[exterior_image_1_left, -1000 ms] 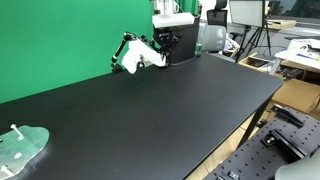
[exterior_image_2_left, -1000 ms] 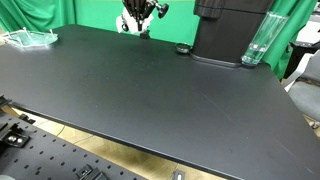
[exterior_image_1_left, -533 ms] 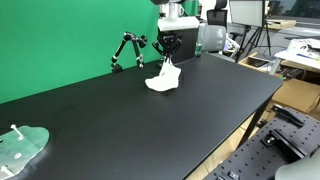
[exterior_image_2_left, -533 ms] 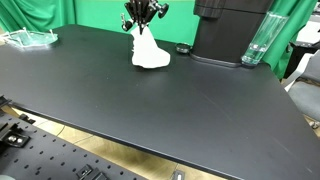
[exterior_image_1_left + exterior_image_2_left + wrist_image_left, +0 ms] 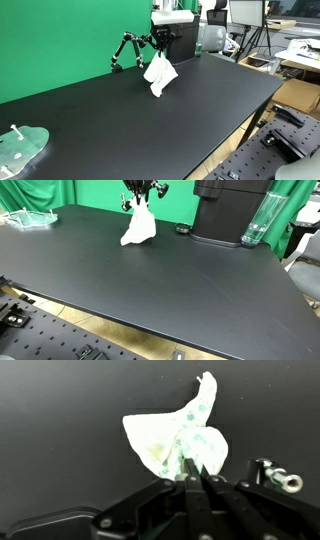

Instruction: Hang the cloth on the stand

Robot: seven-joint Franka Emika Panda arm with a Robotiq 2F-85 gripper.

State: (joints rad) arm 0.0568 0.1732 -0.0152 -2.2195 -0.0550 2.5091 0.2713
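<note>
Next, my gripper releases the white cloth over the black jointed stand [image 5: 135, 59], at a spot that is just a little below the top joint of the stand.
A white cloth with faint green print hangs from my gripper in both exterior views [image 5: 159, 73] [image 5: 138, 227]. Its lower corner is just off the black table [image 5: 150, 130]. My gripper [image 5: 160, 54] [image 5: 140, 202] is shut on the cloth's top. A small black jointed stand [image 5: 124, 50] stands at the back of the table by the green wall, a short way from the cloth. In the wrist view the cloth [image 5: 170, 435] spreads out beyond my closed fingertips [image 5: 192, 468]. A black part with a metal screw [image 5: 280, 480] shows beside them.
A pale green and white object [image 5: 22, 145] [image 5: 30, 218] lies at one far corner of the table. A black machine [image 5: 230, 210], a clear bottle [image 5: 257, 220] and a small black knob [image 5: 182, 228] are near the back edge. A green backdrop [image 5: 60, 40] stands behind.
A second ago the cloth was at the stand. Half a second ago it hung from the gripper. Now it hangs lifted off the surface, shifted slightly toward the stand.
</note>
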